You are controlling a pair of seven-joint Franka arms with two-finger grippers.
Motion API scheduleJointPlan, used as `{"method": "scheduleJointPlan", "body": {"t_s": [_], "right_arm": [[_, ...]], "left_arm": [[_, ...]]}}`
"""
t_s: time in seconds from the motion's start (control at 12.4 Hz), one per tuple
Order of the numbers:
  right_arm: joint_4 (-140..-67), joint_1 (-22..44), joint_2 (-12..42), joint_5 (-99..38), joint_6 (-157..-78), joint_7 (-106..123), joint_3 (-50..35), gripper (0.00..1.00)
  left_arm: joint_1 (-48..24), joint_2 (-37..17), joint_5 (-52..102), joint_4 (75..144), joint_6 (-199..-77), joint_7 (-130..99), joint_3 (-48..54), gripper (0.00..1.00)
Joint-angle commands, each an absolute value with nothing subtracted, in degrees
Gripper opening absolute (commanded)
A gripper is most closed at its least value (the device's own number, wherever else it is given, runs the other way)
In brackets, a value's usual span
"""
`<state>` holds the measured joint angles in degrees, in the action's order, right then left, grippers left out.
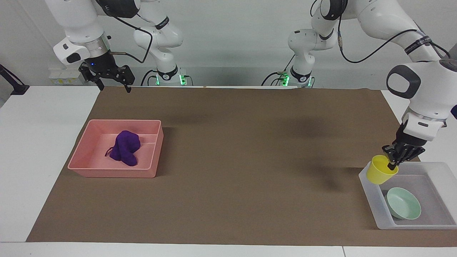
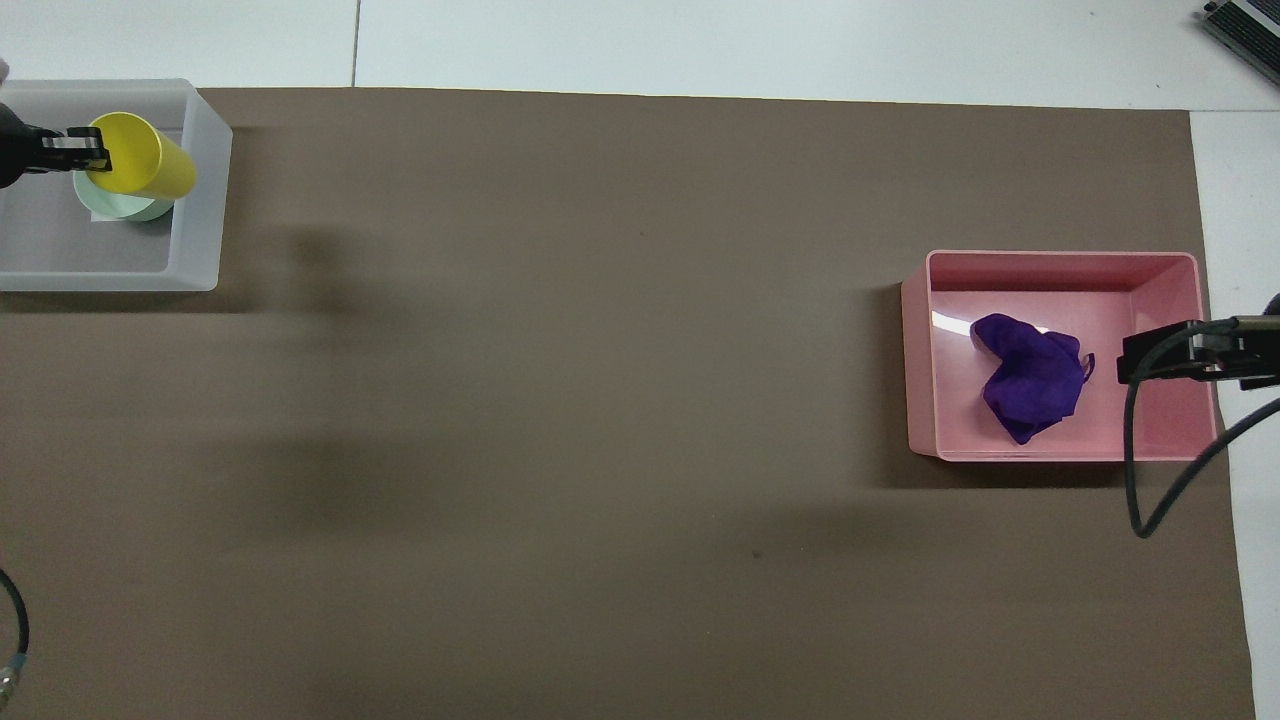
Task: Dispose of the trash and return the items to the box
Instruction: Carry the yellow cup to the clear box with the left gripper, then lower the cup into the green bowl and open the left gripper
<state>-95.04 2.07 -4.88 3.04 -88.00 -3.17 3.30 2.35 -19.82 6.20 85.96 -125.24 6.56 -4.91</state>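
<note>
My left gripper needs to release the yellow cup, now hanging tilted over the box, inside the mint-green bowl (image 2: 130, 175), which is on the bottom of the translucent box.
My left gripper (image 1: 392, 165) is shut on the rim of the yellow cup (image 1: 380, 174), which hangs tilted over the translucent box (image 1: 370, 200). From overhead, the cup (image 2: 145, 158) and left gripper (image 2: 88, 150) cover part of the mint-green bowl (image 2: 125, 209) lying in the box (image 2: 200, 210). The bowl (image 1: 404, 203) rests on the box's floor. The purple rag (image 1: 125, 147) lies in the pink tray (image 1: 111, 174) at the right arm's end. My right gripper (image 1: 115, 88) waits open, raised over that tray's outer edge (image 2: 1150, 356).
A brown mat (image 1: 242, 160) covers most of the white table (image 1: 39, 142). The pink tray (image 2: 1060, 260) with the rag (image 2: 1030, 378) and the box stand at the mat's two ends. A black cable (image 2: 1140, 470) hangs from the right arm.
</note>
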Motion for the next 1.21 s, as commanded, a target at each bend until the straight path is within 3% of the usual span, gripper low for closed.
{"method": "scheduleJointPlan", "body": {"t_s": [0.0,0.24,0.65,1.05,1.13], "right_arm": [[-97.1,1.7,-6.6,2.5,-89.2,-3.5,2.9,1.00],[-97.1,1.7,-6.6,2.5,-89.3,-3.5,3.0,1.00],[-97.1,1.7,-6.6,2.5,-89.2,-3.7,2.9,1.00],[-97.1,1.7,-6.6,2.5,-89.2,-3.7,3.0,1.00],[-97.1,1.8,-6.6,2.5,-89.2,-3.6,2.9,1.00]], "left_arm": [[6.1,-25.7,7.5,78.9,-125.6,7.9,-4.4,0.00],[9.3,-31.9,7.6,73.7,-128.0,8.3,-4.0,0.00],[10.7,-37.8,8.3,74.0,-137.4,8.0,-4.1,0.00],[10.5,-36.8,9.8,77.8,-137.9,8.0,-4.0,0.00],[10.5,-36.7,9.8,78.0,-137.3,8.1,-4.1,0.10]]}}
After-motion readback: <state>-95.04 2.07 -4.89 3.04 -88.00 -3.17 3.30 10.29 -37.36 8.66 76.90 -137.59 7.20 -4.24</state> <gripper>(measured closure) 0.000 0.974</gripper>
